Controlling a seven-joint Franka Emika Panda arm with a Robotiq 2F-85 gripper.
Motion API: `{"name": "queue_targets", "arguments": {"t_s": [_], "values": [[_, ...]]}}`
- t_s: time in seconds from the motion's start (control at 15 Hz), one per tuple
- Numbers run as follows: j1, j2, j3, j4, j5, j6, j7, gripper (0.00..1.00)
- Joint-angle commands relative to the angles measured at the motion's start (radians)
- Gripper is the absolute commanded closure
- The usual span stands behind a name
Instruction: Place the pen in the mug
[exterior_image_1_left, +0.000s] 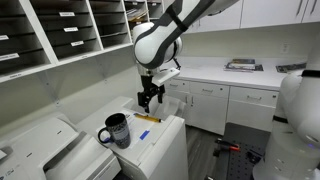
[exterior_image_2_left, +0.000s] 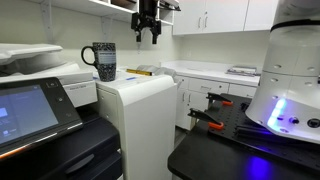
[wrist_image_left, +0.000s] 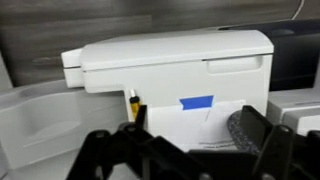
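Observation:
My gripper is to go next to the yellow pen's body (exterior_image_1_left: 141, 117) (wrist_image_left: 136, 114), nearer the pen's end by the wall with the mail-slot shelves, and close there.
The thin yellow pen (exterior_image_1_left: 147, 117) lies flat on top of the white cabinet (exterior_image_1_left: 165, 128), near its far edge. It also shows in an exterior view (exterior_image_2_left: 138, 71) and in the wrist view (wrist_image_left: 133, 103). The dark glossy mug (exterior_image_1_left: 116, 130) with pale markings stands upright at the cabinet's other end. It also shows in an exterior view (exterior_image_2_left: 104, 61), and its rim shows in the wrist view (wrist_image_left: 243, 130). My gripper (exterior_image_1_left: 150, 98) hangs open and empty in the air above the pen, well clear of the top, as both exterior views (exterior_image_2_left: 147, 32) and the wrist view (wrist_image_left: 190, 155) show.
A sheet of paper with a small flat blue piece (wrist_image_left: 197, 102) lies between pen and mug. A printer (exterior_image_1_left: 40, 150) stands next to the cabinet. Mail-slot shelves (exterior_image_1_left: 60, 30) hang on the wall. A counter with cabinets (exterior_image_1_left: 230, 75) runs behind. A large white machine (exterior_image_2_left: 290, 70) stands nearby.

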Motion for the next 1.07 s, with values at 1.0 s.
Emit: {"name": "queue_targets", "arguments": {"t_s": [1.0], "values": [[-0.009,0.231,-0.035,0.161,-0.043,-0.004,-0.082,0.00]]}}
